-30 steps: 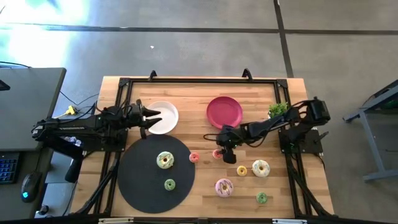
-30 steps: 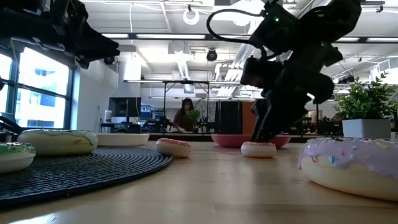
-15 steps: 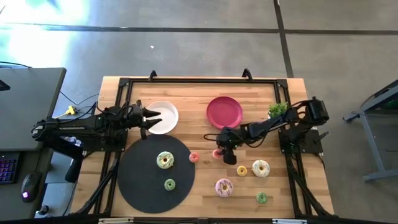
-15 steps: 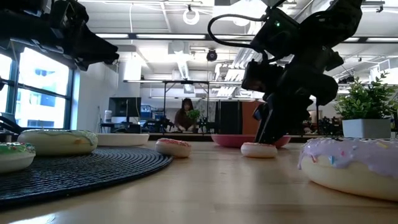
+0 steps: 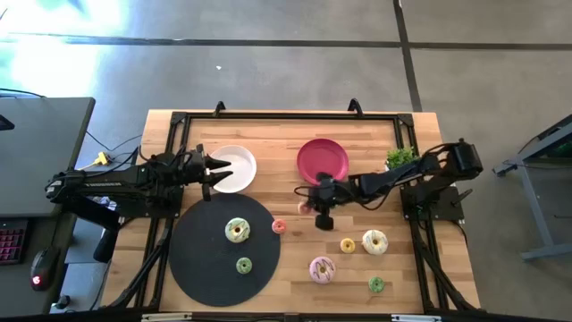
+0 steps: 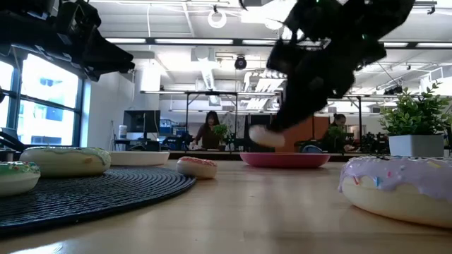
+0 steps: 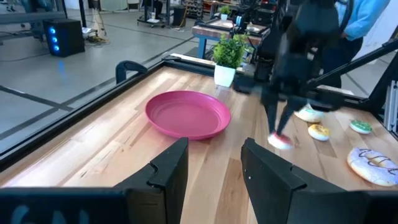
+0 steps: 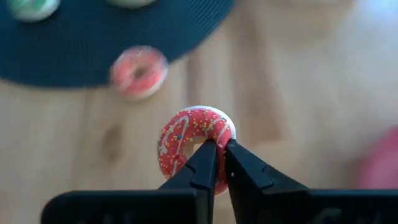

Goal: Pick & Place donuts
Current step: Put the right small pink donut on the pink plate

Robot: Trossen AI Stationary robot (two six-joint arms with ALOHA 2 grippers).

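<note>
My right gripper will let go of the small red-iced donut near the middle of the red plate (image 5: 319, 154).
My right gripper (image 8: 219, 149) is shut on a small red-iced donut (image 8: 186, 140), held above the table just near the red plate (image 5: 323, 159); in the low view the donut (image 6: 267, 135) hangs clear of the wood. My left gripper (image 5: 214, 170) waits open over the white plate (image 5: 237, 170), nothing between its fingers (image 7: 168, 174). A cream donut (image 5: 237, 230) and a tiny green one (image 5: 243, 265) lie flat on the black mat (image 5: 201, 259). A tiny pink donut (image 5: 279, 226) lies on the wood beside the mat. My right gripper pinches one side of the donut's ring (image 8: 219, 134) between its two fingers; one fingertip (image 8: 205, 155) stands at the hole, the other at the outer rim. The fingers slant down from the table's right. The donut is lifted clear and hangs nearly flat, iced face showing.
On the near right of the table lie a tiny yellow donut (image 5: 348, 245), a white-iced one (image 5: 374, 241), a pink-iced one (image 5: 322, 268) and a tiny green one (image 5: 376, 284). A potted plant (image 5: 399, 157) stands at the far right. Black frame rails line the table's edges.
My right gripper has shut on the small red donut that lay on the wood, then risen and gone a little toward the far edge and the red plate. The donut has been lifted clear of the table and tipped only slightly.
</note>
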